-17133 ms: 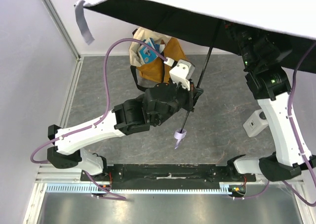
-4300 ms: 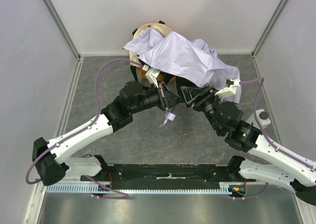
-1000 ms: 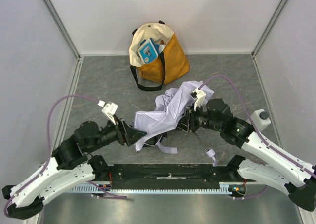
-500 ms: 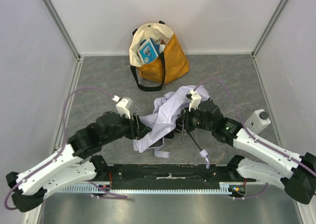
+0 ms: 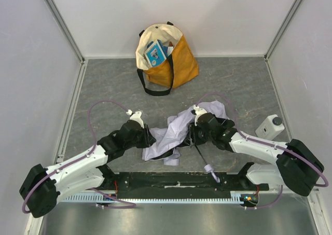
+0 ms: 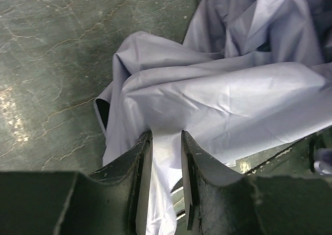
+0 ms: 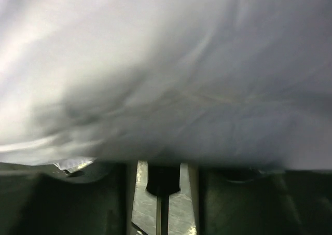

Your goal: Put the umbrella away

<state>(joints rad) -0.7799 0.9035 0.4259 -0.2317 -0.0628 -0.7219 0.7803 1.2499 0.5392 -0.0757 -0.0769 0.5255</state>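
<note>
The umbrella's fabric bunches up against my right gripper around the stem, so that gripper should grip the stem farther (image 5: 200, 154) below the fabric and lift the umbrella before folding.
The umbrella (image 5: 179, 127) lies collapsed on the grey table, a crumpled heap of lavender-white fabric between my two grippers. Its slim black shaft (image 5: 201, 154) runs down-right to the lavender strap (image 5: 209, 169). My left gripper (image 5: 149, 139) is at the heap's left edge. In the left wrist view a fold of the canopy (image 6: 223, 95) is pinched between the narrowly set jaws (image 6: 166, 139). My right gripper (image 5: 191, 135) is at the heap's right side. In the right wrist view fabric (image 7: 166, 74) fills the frame, and the black shaft (image 7: 162, 180) sits between the jaws (image 7: 162, 167).
The mustard-and-cream tote bag (image 5: 167, 64) stands open at the back centre with blue items inside, its black strap trailing forward. A white bottle (image 5: 268, 126) stands at the right. White walls close off three sides.
Both grippers have moved down toward the table and nearer the front edge. The fabric heap has come down onto the table between them, and the shaft's strap end has swung toward the front rail.
</note>
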